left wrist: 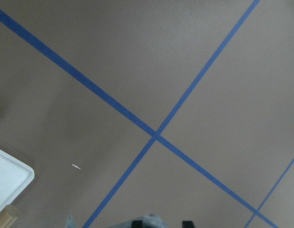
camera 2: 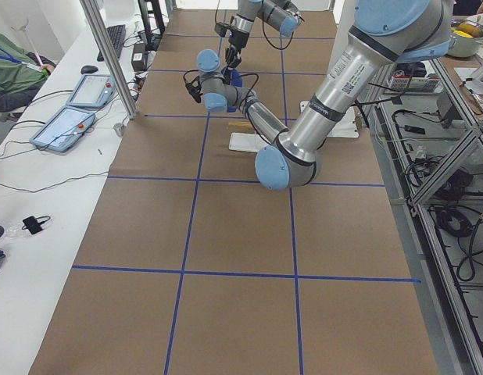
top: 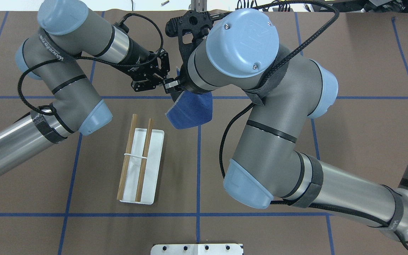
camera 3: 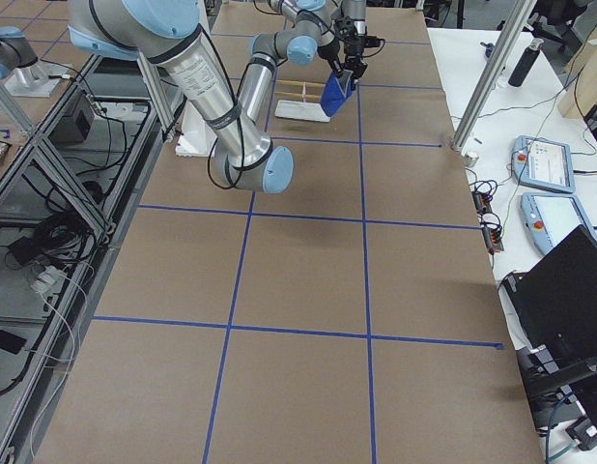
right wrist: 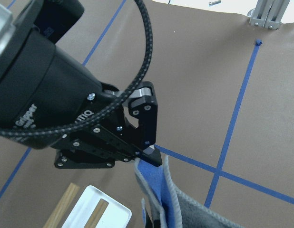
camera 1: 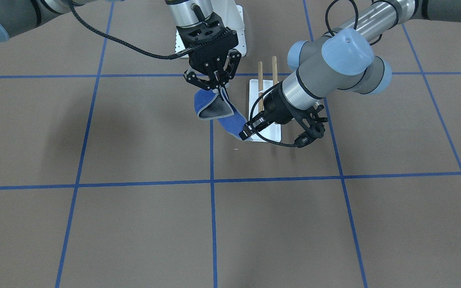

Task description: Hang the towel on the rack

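Observation:
I need to release the towel, now hanging in the air beside the rack, from my left gripper once it is draped across the wooden dowels (camera 1: 279, 101) above the white tray.
The towel (camera 1: 224, 116), bright blue with a grey side and light stitched edging, hangs in the air between both grippers. My right gripper (camera 1: 218, 87) points down and is shut on its upper edge. My left gripper (camera 1: 246, 133) comes in from the side, as the right wrist view (right wrist: 149, 159) also shows, and is still open around its lower corner. The rack (top: 156, 156) is a white tray with two wooden dowels (top: 128, 159) lying across it, on the table just beside the towel (top: 190, 111). My right gripper is hidden under its own wrist in the overhead view.
The brown table is marked with blue tape lines (camera 1: 212, 200). A white mounting plate (top: 197, 249) sits at the robot's base. The left arm's elbow (camera 1: 346, 52) hangs out to the robot's left. Operators' desks with tablets (camera 2: 66, 125) flank the table.

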You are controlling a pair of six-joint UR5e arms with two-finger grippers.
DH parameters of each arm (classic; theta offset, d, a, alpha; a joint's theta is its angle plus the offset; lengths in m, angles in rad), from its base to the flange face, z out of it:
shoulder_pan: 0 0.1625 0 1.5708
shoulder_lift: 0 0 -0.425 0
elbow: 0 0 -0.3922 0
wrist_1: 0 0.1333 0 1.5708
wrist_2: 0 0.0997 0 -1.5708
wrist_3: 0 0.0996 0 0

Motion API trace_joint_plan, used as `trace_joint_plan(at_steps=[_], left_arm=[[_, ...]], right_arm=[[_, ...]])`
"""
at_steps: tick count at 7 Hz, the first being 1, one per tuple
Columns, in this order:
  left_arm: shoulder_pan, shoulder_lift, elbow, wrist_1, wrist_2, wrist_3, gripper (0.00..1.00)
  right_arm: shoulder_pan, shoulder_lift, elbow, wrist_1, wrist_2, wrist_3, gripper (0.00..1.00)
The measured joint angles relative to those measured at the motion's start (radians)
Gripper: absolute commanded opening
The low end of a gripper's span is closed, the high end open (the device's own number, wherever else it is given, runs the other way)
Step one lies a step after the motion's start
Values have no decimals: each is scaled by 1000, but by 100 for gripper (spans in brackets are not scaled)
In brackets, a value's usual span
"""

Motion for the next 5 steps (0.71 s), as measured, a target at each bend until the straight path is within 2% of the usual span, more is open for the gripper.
trace_joint_plan(at_steps=[3,5], left_arm=[[-6,-4,-13,-1,1,-14,0],[-8,-4,-53,-1,0,-48,0]], right_arm=[[-1,-98,88,-6,3,14,100],[43,-158,130,-10,38,12,100]])
